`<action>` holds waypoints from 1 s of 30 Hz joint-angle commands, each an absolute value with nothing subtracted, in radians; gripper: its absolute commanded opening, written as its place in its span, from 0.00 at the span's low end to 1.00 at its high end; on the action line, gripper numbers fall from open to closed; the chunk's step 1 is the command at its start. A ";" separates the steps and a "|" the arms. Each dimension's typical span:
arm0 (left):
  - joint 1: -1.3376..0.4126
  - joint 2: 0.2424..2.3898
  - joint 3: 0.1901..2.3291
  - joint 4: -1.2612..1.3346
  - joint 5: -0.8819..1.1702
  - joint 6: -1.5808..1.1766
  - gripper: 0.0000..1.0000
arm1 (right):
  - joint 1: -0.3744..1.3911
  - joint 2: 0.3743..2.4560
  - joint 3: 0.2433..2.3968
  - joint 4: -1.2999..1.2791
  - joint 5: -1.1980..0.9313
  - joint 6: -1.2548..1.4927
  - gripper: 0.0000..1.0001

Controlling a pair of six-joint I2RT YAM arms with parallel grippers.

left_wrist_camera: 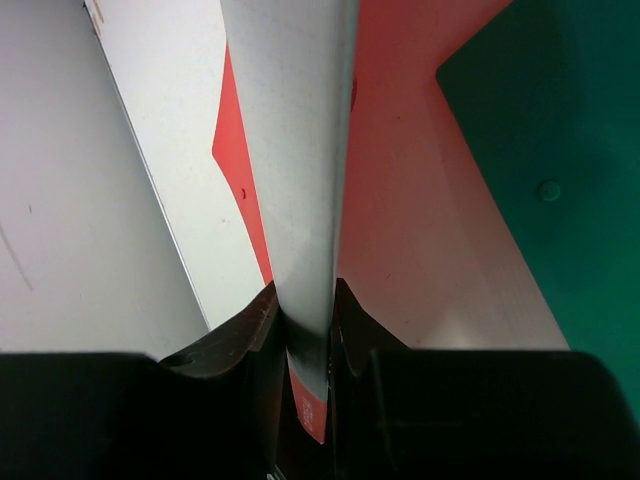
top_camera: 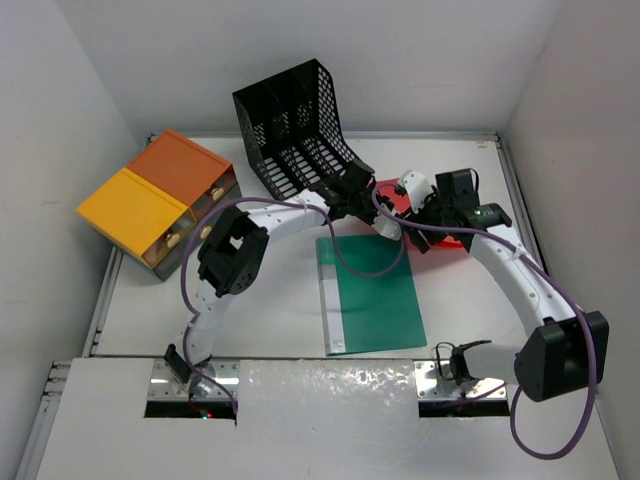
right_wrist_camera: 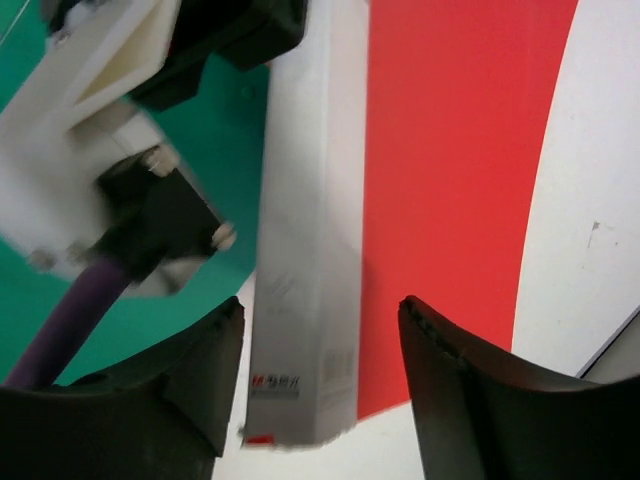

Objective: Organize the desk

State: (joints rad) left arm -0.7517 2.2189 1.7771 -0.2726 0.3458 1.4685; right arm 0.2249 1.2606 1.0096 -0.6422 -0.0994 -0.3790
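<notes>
Only my left gripper is holding the red folder's white spine. Next, my right gripper closes around the spine's loose end (right_wrist_camera: 303, 385) before both grippers lift it toward the rack.
A red folder (top_camera: 452, 243) with a white spine lies on the white desk (top_camera: 270, 310) at the back, mostly hidden under both grippers. My left gripper (top_camera: 385, 205) is shut on the folder's white spine (left_wrist_camera: 295, 150); in the left wrist view (left_wrist_camera: 305, 320) both jaws press on it, with the red cover (left_wrist_camera: 400, 150) beside it. My right gripper (top_camera: 425, 232) is open; in the right wrist view (right_wrist_camera: 320, 303) its jaws stand wide on either side of the spine's end (right_wrist_camera: 310, 250) without touching it, over the red cover (right_wrist_camera: 450, 200).
A green folder (top_camera: 372, 290) lies flat at mid-desk, next to the red one (left_wrist_camera: 560, 150) (right_wrist_camera: 225, 120). A black mesh file rack (top_camera: 295, 125) stands at the back. An orange-yellow drawer box (top_camera: 160, 200) sits at the left edge.
</notes>
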 commanded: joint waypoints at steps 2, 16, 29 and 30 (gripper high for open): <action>-0.762 2.134 1.782 -0.261 0.420 1.445 0.00 | 0.229 1.311 1.025 -0.563 -0.040 -0.400 0.58; -0.762 2.086 1.773 -0.344 0.537 1.391 0.00 | 0.229 1.283 0.922 -0.477 0.135 -0.324 0.00; -0.719 2.154 1.818 -0.288 0.561 1.361 0.38 | 0.229 1.031 0.884 -0.593 -0.049 -0.328 0.00; -0.715 2.173 1.833 -0.288 0.564 1.361 0.37 | 0.229 1.016 0.887 -0.610 -0.052 -0.331 0.00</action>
State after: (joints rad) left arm -0.7376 2.1658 1.7737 -0.3004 0.5110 1.3941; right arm 0.2375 1.0527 0.8616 -0.5781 -0.0376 -0.3504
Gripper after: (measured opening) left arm 0.374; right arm 0.168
